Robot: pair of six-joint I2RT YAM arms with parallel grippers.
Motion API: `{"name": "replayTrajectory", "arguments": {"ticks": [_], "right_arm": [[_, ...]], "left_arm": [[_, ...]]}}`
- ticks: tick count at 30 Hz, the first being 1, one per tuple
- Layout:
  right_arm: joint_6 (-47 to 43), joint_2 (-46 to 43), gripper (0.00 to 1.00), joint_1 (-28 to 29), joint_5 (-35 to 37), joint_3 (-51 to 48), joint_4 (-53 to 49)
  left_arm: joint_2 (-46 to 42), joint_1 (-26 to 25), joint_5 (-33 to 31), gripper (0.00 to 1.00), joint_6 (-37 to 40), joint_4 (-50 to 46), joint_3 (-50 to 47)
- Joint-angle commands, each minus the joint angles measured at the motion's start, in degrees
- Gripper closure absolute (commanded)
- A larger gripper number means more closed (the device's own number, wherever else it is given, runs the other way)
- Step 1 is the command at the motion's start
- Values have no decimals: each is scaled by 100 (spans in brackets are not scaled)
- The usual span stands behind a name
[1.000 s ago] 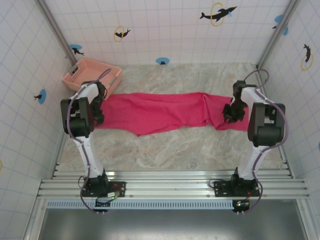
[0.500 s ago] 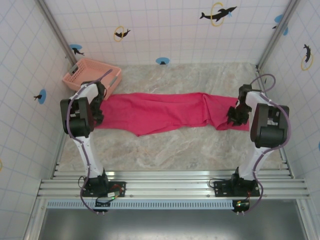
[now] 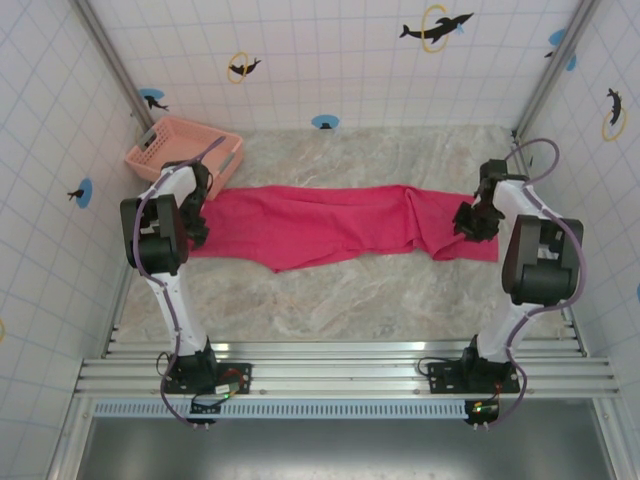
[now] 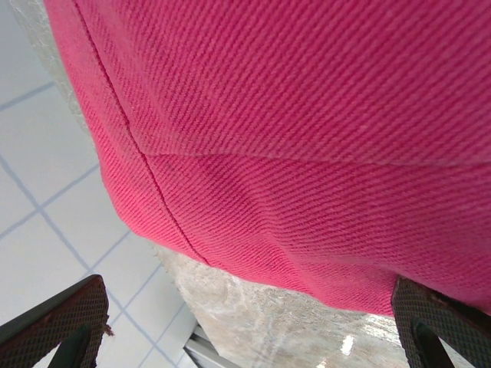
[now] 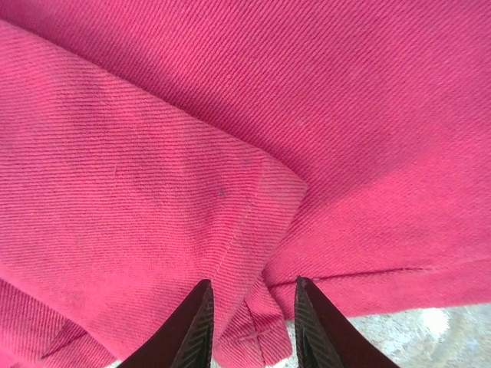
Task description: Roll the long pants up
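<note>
The cuff of the upper leg lies slanted and bunched short of the lower leg's end, so my right gripper will first grab the cuff (image 5: 257, 238) and pull it out flat.
The long pants (image 3: 320, 225) lie stretched left to right across the marble table, bright magenta-red. My left gripper (image 3: 197, 215) hangs low over their left end; in the left wrist view its jaws (image 4: 245, 330) stand wide open, with the cloth edge (image 4: 307, 115) just beyond them and bare table between. My right gripper (image 3: 472, 222) is down on the right end. In the right wrist view its jaws (image 5: 253, 326) stand a little apart, either side of a stitched hem corner of the cloth (image 5: 230, 115) that lies between them, folded over a lower layer.
A pale pink lattice basket (image 3: 180, 145) stands at the back left corner, just behind the left arm. Tiled walls close in the table (image 3: 350, 300) on three sides. Bare marble runs in front of and behind the pants.
The right gripper has shifted slightly to the right and back over the pants' right end, and its jaws have widened. The left arm has not moved.
</note>
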Motion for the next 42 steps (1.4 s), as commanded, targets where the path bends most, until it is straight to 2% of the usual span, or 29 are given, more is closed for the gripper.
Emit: {"name": "replayTrajectory", "arguments": {"ticks": [1, 9, 10, 16, 19, 24, 30, 36, 42], "right_arm": [[130, 162, 68, 91, 31, 91, 143], [179, 555, 68, 142, 139, 125, 325], [185, 573, 71, 143, 155, 128, 346], [235, 633, 100, 118, 416, 182, 431], [264, 474, 100, 66, 618, 189, 505], [201, -49, 100, -104, 1359, 384, 447], [-23, -380, 100, -494, 2048, 1036, 308], [-206, 245, 100, -815, 2458, 1916, 153], [-361, 1615, 100, -857, 2740, 3135, -140]], "left_arm": [[-66, -27, 83, 3, 115, -1, 163], [-103, -35, 129, 3, 125, -93, 218], [-112, -38, 128, 3, 124, -97, 215], [-86, -40, 96, 3, 152, -154, 267], [-76, -48, 72, 3, 185, -168, 310], [-33, -59, 1, 3, 282, -237, 434], [18, -58, -118, 3, 433, -290, 581], [117, -87, -174, 3, 554, -378, 858], [385, -140, -241, 3, 657, -451, 1190]]}}
